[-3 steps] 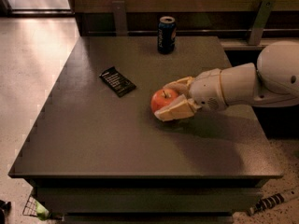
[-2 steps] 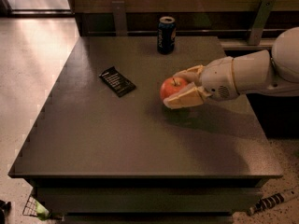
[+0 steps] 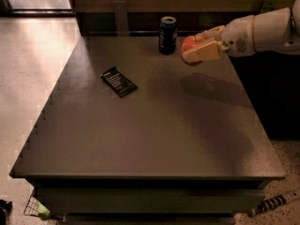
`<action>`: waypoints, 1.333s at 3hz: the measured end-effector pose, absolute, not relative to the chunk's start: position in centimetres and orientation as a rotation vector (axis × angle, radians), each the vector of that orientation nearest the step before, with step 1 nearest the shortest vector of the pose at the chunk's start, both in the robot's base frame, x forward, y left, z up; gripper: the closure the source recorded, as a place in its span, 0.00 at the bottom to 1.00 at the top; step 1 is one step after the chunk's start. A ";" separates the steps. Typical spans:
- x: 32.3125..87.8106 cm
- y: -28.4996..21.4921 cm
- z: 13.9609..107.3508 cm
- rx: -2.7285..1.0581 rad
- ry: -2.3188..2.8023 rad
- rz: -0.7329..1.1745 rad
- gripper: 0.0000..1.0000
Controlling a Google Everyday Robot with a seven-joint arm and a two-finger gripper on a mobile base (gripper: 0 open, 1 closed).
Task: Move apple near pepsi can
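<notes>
Next, my gripper lets go of the apple on the table's far end (image 3: 189, 49), close beside the pepsi can, on my arm's side.
The red-orange apple (image 3: 188, 46) is held between the cream fingers of my gripper (image 3: 199, 46), raised above the dark table (image 3: 154, 125); its shadow falls on the tabletop below and to the right. The dark blue pepsi can (image 3: 168, 34) with a silver top stands upright near the table's far edge, just left of the apple with a small gap between them. My white arm reaches in from the right edge of the view.
A flat black rectangular packet (image 3: 118, 81) lies on the table's left-centre. A dark wall and rail run behind the table's far edge. Light floor lies to the left; a striped object (image 3: 274, 203) lies on the floor at lower right.
My gripper has carried the apple up off the table and toward the far edge, from the table's middle to just right of the pepsi can.
</notes>
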State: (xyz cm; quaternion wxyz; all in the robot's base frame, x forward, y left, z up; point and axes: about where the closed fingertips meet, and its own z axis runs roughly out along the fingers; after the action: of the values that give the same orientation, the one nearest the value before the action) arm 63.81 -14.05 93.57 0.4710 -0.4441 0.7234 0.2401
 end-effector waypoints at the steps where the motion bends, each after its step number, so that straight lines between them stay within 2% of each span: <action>1: 69.8 -16.1 96.0 -0.982 1.786 0.536 1.00; 3: 79.0 -18.2 96.8 -0.768 1.826 0.401 1.00; 4: 80.9 -18.8 93.9 -0.716 1.898 0.373 1.00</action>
State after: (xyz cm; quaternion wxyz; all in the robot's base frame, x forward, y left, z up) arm 80.90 -18.77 93.87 0.5137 -0.2979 0.7895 0.1552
